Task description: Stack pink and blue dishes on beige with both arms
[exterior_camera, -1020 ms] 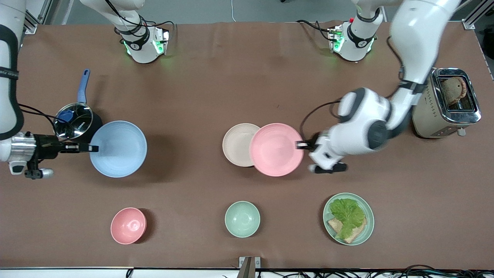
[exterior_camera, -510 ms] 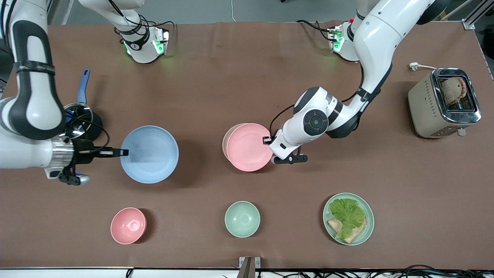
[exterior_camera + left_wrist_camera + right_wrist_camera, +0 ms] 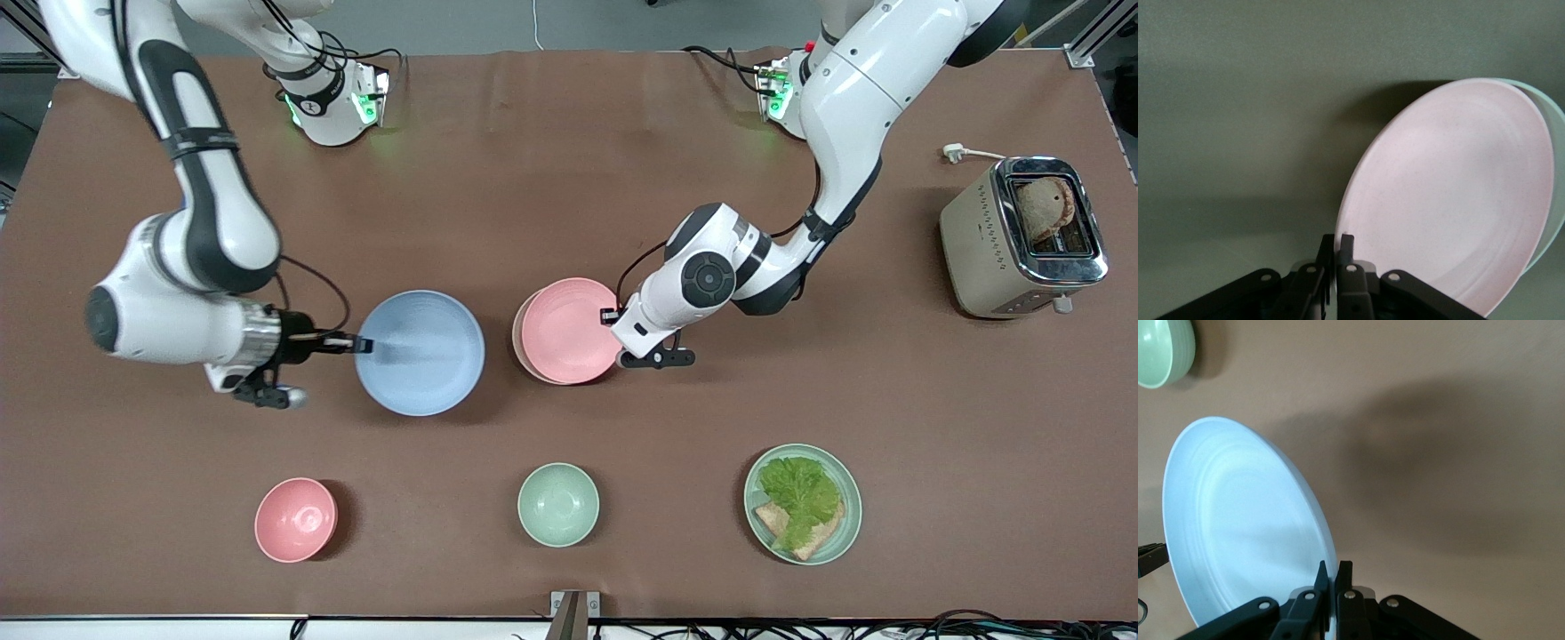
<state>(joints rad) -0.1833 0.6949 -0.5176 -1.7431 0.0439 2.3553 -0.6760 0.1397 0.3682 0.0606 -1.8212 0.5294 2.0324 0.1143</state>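
I need to use my right gripper to release the pale blue plate, now held beside the pink one, so that it rests on top of the pink plate (image 3: pixel 566 325), above the beige plate.
The pale pink plate (image 3: pixel 569 331) lies over the beige plate (image 3: pixel 516 336) and covers nearly all of it; only a thin beige crescent shows toward the right arm's end. My left gripper (image 3: pixel 612 316) is shut on the pink plate's rim. In the left wrist view its fingertips (image 3: pixel 1337 243) pinch the rim of the pink plate (image 3: pixel 1451 193), with the lower plate's edge (image 3: pixel 1555 153) peeking past it. My right gripper (image 3: pixel 360 343) is shut on the rim of the pale blue plate (image 3: pixel 420 352), held beside the pink one. The right wrist view shows this gripper (image 3: pixel 1333 570) on the blue plate (image 3: pixel 1238 527).
Nearer the front camera stand a small pink bowl (image 3: pixel 295 520), a pale green bowl (image 3: pixel 557 504) and a green plate (image 3: pixel 845 533) with lettuce and bread. A toaster (image 3: pixel 1022 236) sits at the left arm's end. The green bowl (image 3: pixel 1161 350) also shows in the right wrist view.
The right arm has carried the blue plate toward the table's middle, close to the pink one. The left arm has shifted the pink plate more squarely over the beige plate.
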